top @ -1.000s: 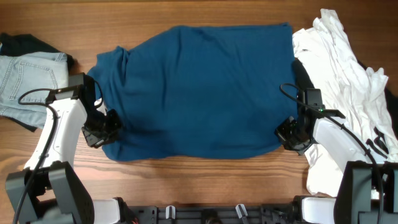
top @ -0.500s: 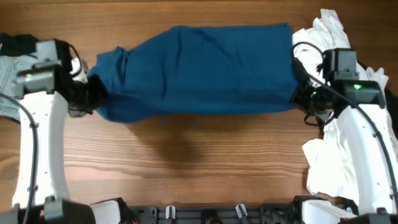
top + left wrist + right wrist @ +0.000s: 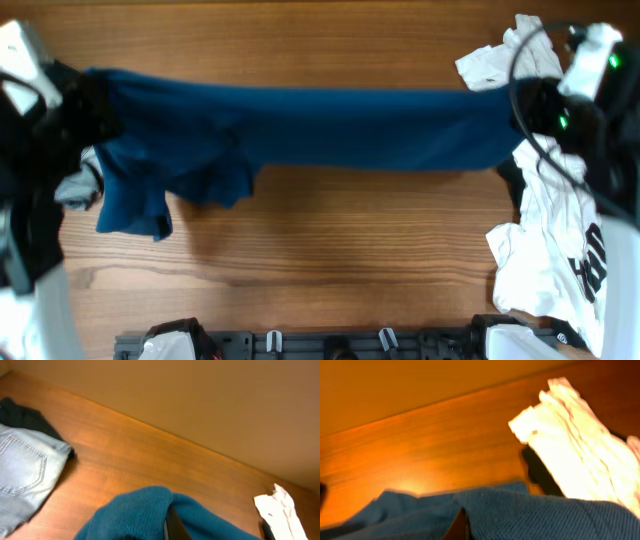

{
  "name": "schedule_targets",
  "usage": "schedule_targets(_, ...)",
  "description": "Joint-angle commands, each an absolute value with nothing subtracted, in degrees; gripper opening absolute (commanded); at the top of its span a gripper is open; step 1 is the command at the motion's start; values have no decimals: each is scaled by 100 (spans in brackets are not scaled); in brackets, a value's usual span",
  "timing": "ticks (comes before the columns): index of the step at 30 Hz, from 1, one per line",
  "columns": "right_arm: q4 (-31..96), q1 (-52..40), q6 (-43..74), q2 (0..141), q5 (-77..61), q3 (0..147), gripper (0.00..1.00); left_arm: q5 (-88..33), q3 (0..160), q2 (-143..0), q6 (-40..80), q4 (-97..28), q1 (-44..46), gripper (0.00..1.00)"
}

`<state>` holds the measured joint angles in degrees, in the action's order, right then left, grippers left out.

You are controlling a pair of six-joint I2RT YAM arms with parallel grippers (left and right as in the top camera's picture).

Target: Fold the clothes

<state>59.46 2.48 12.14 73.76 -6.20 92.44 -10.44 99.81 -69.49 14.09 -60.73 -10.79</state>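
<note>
The dark teal-blue shirt's end in my left gripper, now raised high at the far end, will be let go on the bare wood point(image 3: 212, 232) just below the drooping sleeve.
The dark teal-blue shirt point(image 3: 320, 128) hangs stretched in a long band above the table, held at both ends, with a loose sleeve part drooping at the left point(image 3: 150, 195). My left gripper point(image 3: 88, 105) is shut on its left end, raised high at the far left. My right gripper point(image 3: 525, 112) is shut on its right end, raised at the far right. In the left wrist view the fabric point(image 3: 145, 515) bunches over the jaws. In the right wrist view the fabric point(image 3: 540, 515) drapes over the jaws too.
A white T-shirt with black lettering point(image 3: 555, 250) lies crumpled along the right side; it also shows in the right wrist view point(image 3: 575, 435). Light-blue denim shorts point(image 3: 22, 475) lie at the far left, on a dark garment point(image 3: 20, 415). The wooden table point(image 3: 330, 260) lies below.
Both grippers rose and moved outward and back, lifting the shirt off the table. It went from a flat spread to a taut hanging band, with a sleeve part now drooping at left.
</note>
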Motion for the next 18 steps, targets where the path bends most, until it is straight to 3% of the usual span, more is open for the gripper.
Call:
schedule_targets(1,4720,259,917,8484,-690,9310,4,-934,10031,-8211,1374,-4995,-1116,4)
schedule_targets(5,1653,259,1747,9732,-899,9312,4,-1361,10053,-9988,1422,-2327,-1111,4)
schedule_targets(9,102,259,2539,9826,-1216,9935,4,-1712,10986,-10381,2139,-523,-1192,4)
schedule_targets(14,1216,259,1723,9826,-851,11345,4,-1717,12982,-10381,2102,-952,-1444,4)
schedule_targets(18,3291,259,1343,9911,-788,11367,4,-2397,13200,-10457,1717,-3743,-1446,4)
